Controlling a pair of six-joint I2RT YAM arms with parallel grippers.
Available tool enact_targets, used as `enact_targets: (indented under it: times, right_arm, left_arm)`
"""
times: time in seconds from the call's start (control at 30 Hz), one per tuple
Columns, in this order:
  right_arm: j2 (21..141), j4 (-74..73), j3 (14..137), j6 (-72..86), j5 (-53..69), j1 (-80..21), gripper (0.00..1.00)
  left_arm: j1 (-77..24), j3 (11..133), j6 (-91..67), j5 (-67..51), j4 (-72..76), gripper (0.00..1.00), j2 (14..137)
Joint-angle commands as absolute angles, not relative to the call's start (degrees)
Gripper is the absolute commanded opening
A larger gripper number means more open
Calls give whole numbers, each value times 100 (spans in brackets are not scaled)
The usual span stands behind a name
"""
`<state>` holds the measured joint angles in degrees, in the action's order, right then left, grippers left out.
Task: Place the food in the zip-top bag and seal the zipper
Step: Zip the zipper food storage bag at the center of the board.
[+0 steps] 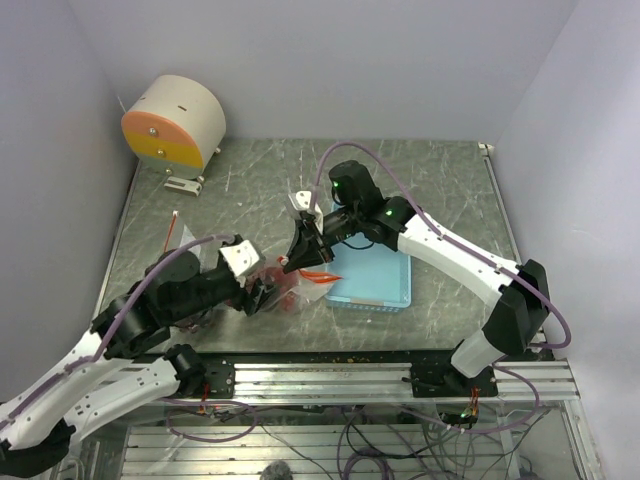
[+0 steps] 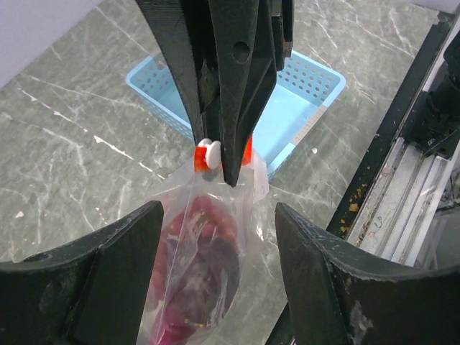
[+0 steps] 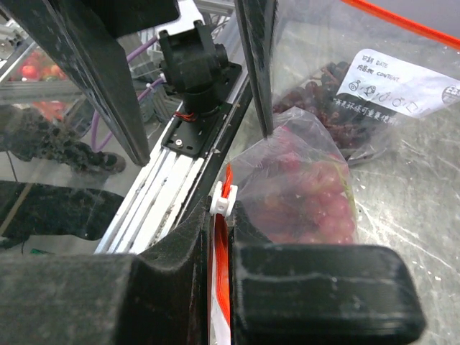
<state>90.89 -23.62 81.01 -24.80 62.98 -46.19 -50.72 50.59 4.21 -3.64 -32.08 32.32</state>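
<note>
I will pinch the zipper's short end, which stands loose past the white slider, with my left gripper before my right gripper opens to regrip at the slider (image 3: 223, 200).
The clear zip-top bag (image 2: 250, 233) hangs upright, with the dark red food (image 2: 205, 266) bunched in its lower part. My right gripper (image 3: 224, 215) is shut on the orange-red zipper (image 3: 221, 287) at the bag's mouth, right behind the white slider (image 3: 223, 198). It reaches down from above in the left wrist view. My left gripper (image 2: 215, 215) is open, one finger on each side of the bag and the right one clearly apart from the plastic. From the top camera, both grippers meet at the bag (image 1: 285, 292) just left of the blue tray.
The light blue tray (image 1: 375, 285) sits beside the bag. A second clear bag (image 3: 374, 93) with a white label and dark berries lies on the table beyond. An orange-and-white drum (image 1: 175, 125) stands at the back left. The metal rail (image 1: 330, 375) runs along the near edge.
</note>
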Motion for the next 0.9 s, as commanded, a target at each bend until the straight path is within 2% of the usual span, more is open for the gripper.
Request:
enact_targets:
  times: [0.0,0.37,0.6,0.67,0.7,0.77,0.8,0.87]
  right_arm:
    - [9010,-2592,8193,-2764,6673,-4622,0]
    - [8945,-3254,8401,-3424,6776,-4618,1]
    - [8908,-3339,8468,-3495,6655,-4620,1]
    - [8895,-3337,8486,-3483,6627,-4621,1]
    - [8883,-3326,8483,-3469,6627,-4615,1]
    - [8845,-3281,8463,-3443,6604,-4610,1]
    - [8816,-3247,8437,-3415,6572,-4612,1]
    - [8756,-3153,8376,-3362,6517,-4601,1]
  left_arm:
    - [-5071,5003,563,-706,-2712,74,3620]
    - [-5068,4975,825,-1019,-2681,67,4137]
    - [-5071,4918,787,-1123,-2733,50,4383]
    - [-5067,4892,766,-1055,-2756,43,4436]
    - [-5066,4896,755,-1027,-2776,36,4467]
    - [-5071,4933,724,-963,-2851,21,4520]
    - [-5071,4968,710,-932,-2905,9,4552]
    - [-5067,5017,666,-851,-3003,7,4557]
